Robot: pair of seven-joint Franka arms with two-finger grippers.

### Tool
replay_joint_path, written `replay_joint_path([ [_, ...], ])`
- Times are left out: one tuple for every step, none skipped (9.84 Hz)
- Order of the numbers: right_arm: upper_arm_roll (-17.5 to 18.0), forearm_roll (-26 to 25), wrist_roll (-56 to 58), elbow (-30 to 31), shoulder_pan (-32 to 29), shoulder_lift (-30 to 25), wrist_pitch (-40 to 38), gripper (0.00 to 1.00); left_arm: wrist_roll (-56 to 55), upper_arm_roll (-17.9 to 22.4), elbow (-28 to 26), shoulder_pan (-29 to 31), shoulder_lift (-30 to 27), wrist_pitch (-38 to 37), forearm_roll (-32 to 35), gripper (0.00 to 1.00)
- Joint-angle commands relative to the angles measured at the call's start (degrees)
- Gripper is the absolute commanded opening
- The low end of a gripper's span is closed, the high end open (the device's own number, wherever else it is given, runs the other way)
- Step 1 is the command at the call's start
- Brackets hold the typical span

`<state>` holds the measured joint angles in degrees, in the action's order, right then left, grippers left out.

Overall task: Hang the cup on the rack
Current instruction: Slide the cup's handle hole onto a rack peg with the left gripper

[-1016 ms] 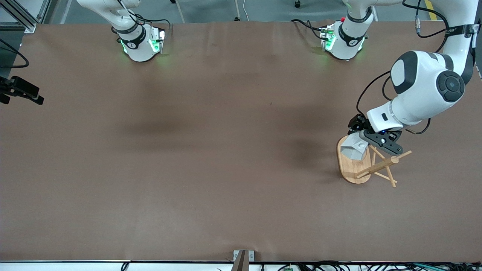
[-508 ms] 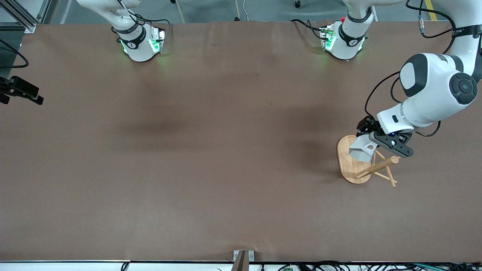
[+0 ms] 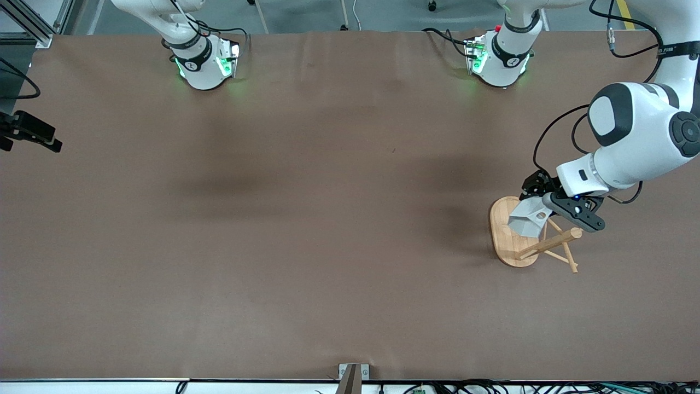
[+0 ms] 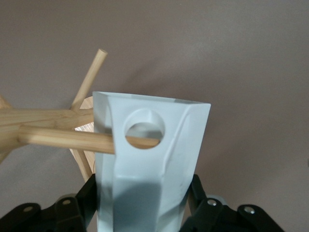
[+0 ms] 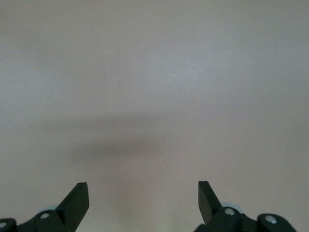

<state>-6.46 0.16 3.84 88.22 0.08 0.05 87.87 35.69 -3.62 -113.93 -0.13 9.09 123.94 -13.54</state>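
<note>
Next, my left gripper lets go of the white cup on the slanted peg (image 3: 536, 234) (image 4: 91, 138) that reaches its handle, above the base of the rack.
The white faceted cup (image 3: 524, 220) hangs in the air over the bamboo rack (image 3: 507, 247), at the left arm's end of the table. My left gripper (image 3: 547, 205) is shut on the sides of the cup's body. In the left wrist view the black fingers (image 4: 91, 194) press on both sides of the cup (image 4: 149, 164). One slanted peg (image 4: 63, 138) of the rack runs up to the handle, and its tip shows inside the round hole (image 4: 145, 129). My right gripper (image 5: 143, 186) is open over bare table with nothing between its fingers.
The brown table cloth (image 3: 328, 219) spreads flat across the whole table. Both arm bases (image 3: 205, 65) stand along the table edge farthest from the front camera. A small metal bracket (image 3: 353, 375) sits at the nearest edge.
My left arm has carried the cup sideways over the rack's base toward the central post and its pegs. The right gripper has not moved.
</note>
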Motion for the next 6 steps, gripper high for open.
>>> replay_joint_path([
  [-0.13, -0.86, -1.03, 0.63, 0.36, -0.93, 0.11, 1.0, 1.4, 1.59, 0.2, -0.13, 2.51, 1.12, -0.53, 0.09],
  [-0.13, -0.86, -1.03, 0.63, 0.36, -0.93, 0.02, 1.0, 1.4, 1.77, 0.29, -0.14, 2.51, 1.12, -0.35, 0.07],
  [-0.13, -0.86, -1.03, 0.63, 0.19, -0.93, 0.11, 1.0, 0.88, 1.78, 0.46, -0.14, 2.25, 1.12, -0.35, 0.04],
  [-0.13, -0.86, -1.03, 0.63, 0.19, -0.93, 0.02, 1.0, 0.79, 1.78, 1.51, -0.22, 2.33, 1.12, -0.26, 0.03],
  [-0.21, -0.86, -1.03, 0.63, 0.19, -0.93, -0.15, 1.0, 0.7, 1.78, 1.69, -0.31, 2.25, 1.12, -0.52, 0.03],
  [-0.22, -0.86, -1.03, 0.63, 0.1, -0.93, -0.15, 1.0, 0.7, 1.69, 2.3, -0.4, 2.33, 1.12, -0.79, 0.02],
])
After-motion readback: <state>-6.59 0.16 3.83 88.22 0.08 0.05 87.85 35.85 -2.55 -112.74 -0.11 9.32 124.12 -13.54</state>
